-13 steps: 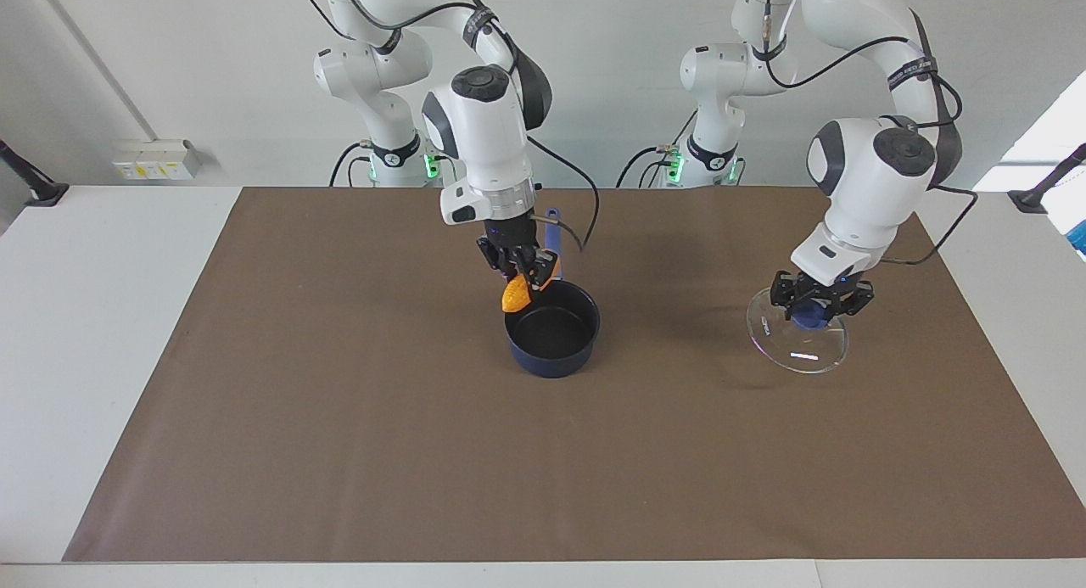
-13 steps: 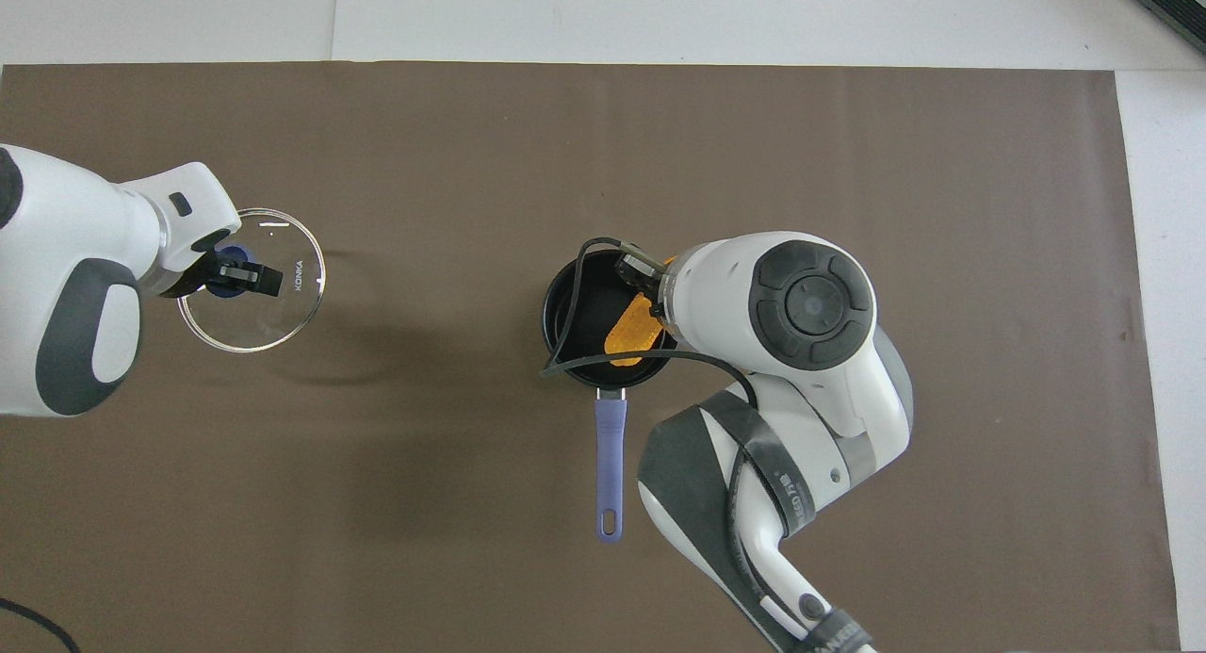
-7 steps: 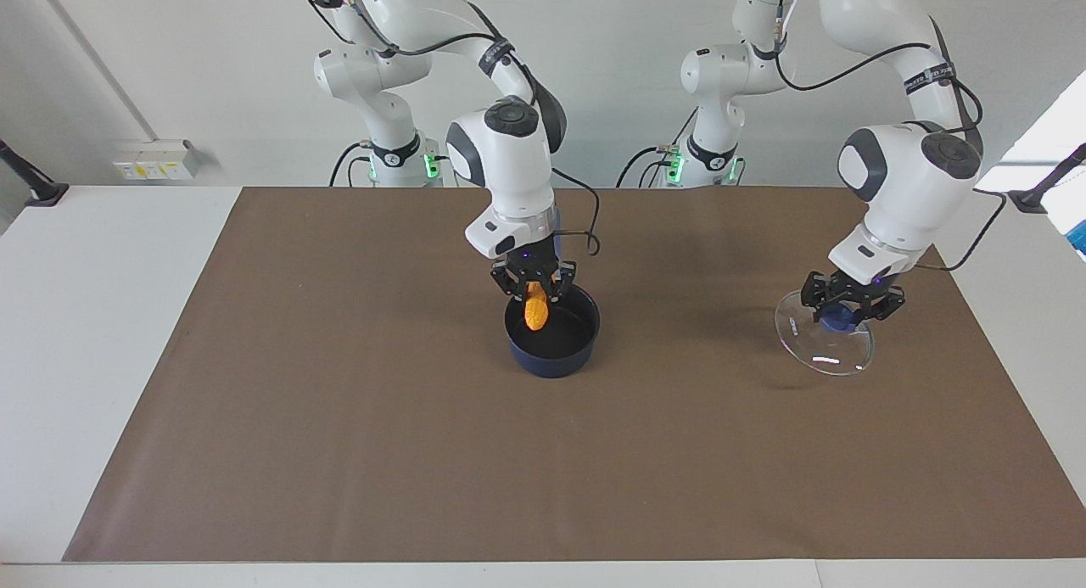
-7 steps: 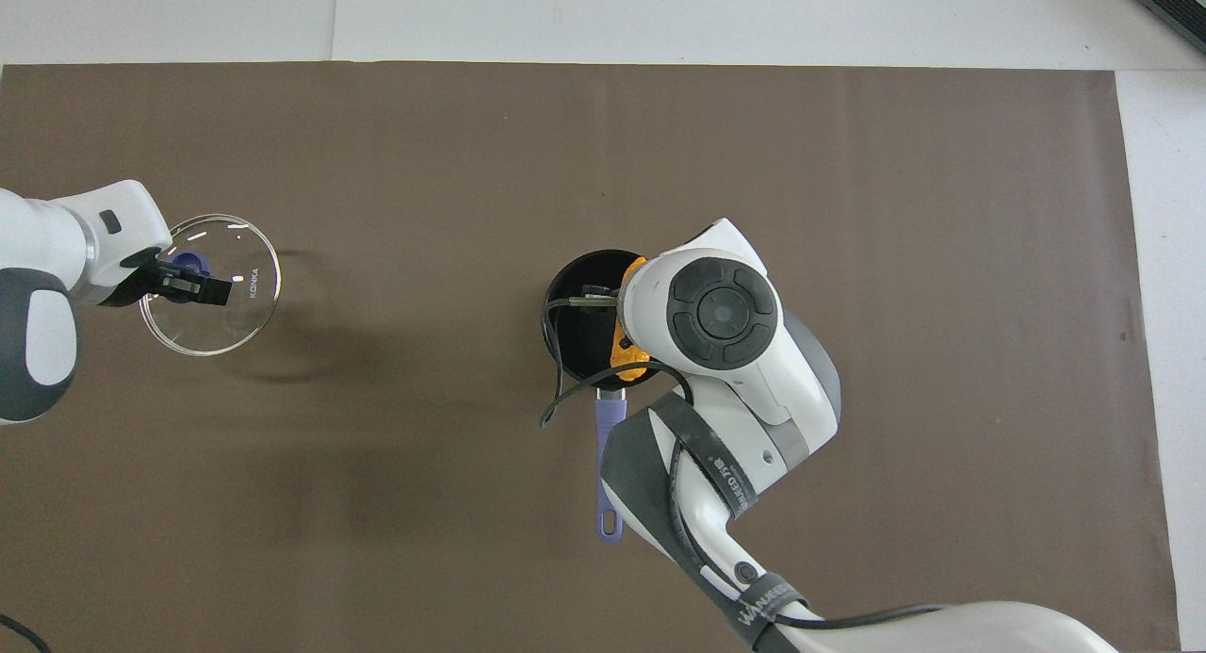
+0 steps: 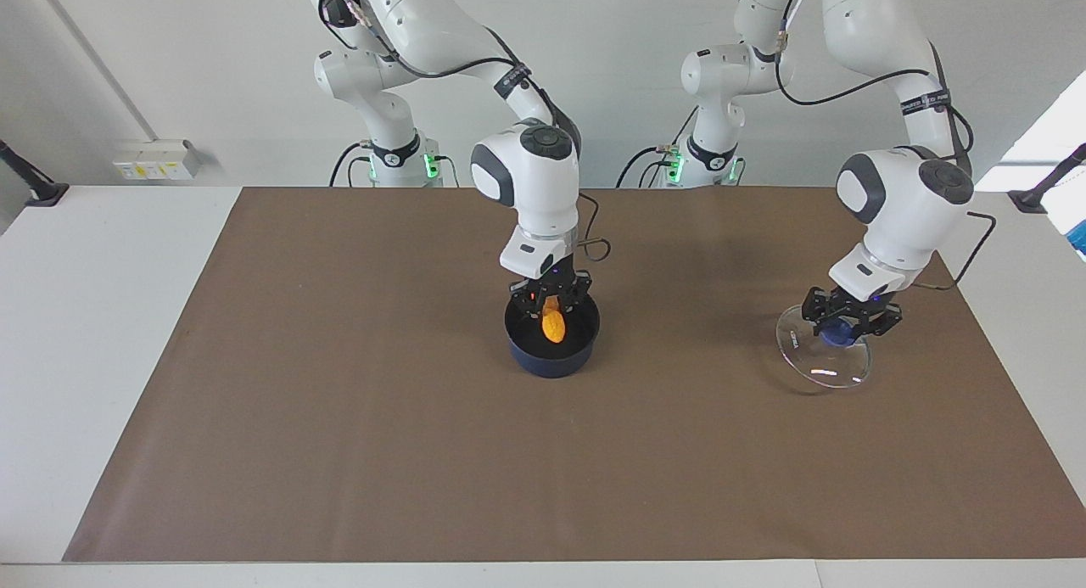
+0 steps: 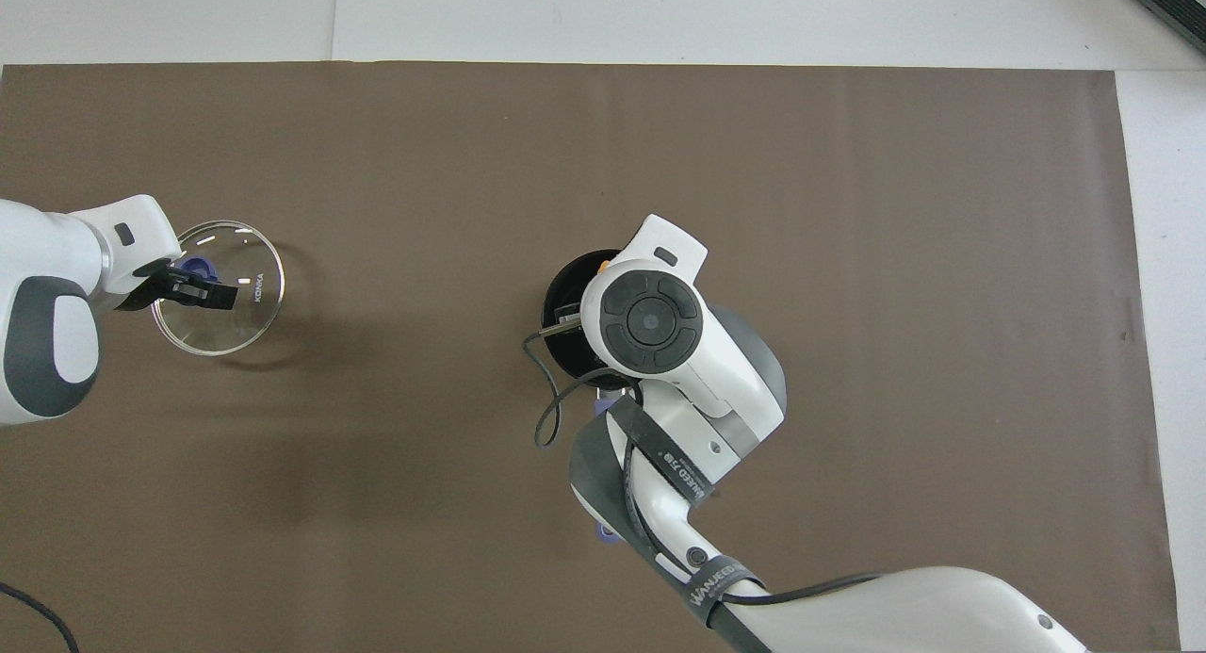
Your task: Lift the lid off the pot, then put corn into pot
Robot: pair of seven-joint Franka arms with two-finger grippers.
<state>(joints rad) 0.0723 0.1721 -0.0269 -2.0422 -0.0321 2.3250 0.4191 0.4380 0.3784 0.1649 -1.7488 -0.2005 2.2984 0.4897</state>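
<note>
Next, my left gripper sets the clear glass lid, now tilted low over the mat, down on the brown mat [image 6: 243, 312] just below it, at a spot that is well away from the pot.
The dark blue pot [image 5: 528, 355] stands on the brown mat, mid-table, uncovered. My right gripper [image 5: 552, 309] hangs just over its opening, shut on the orange corn [image 5: 553, 326], which points down inside the rim. In the overhead view the right arm covers most of the pot [image 6: 558, 293], and only a sliver of corn [image 6: 603, 265] shows. Toward the left arm's end, my left gripper [image 5: 838, 326] is shut on the blue knob of the clear glass lid [image 5: 816, 365]. The lid [image 6: 231, 318] is tilted, low over the mat, under the left gripper [image 6: 195, 280].
The brown mat [image 5: 339, 452] covers most of the white table. A black cable [image 6: 542, 417] loops from the right wrist beside the pot. The pot's handle runs toward the robots and is mostly hidden under the right arm.
The right gripper has moved over the pot's middle and lowered the corn into its opening. The left gripper has carried the lid lower and a little toward the left arm's end.
</note>
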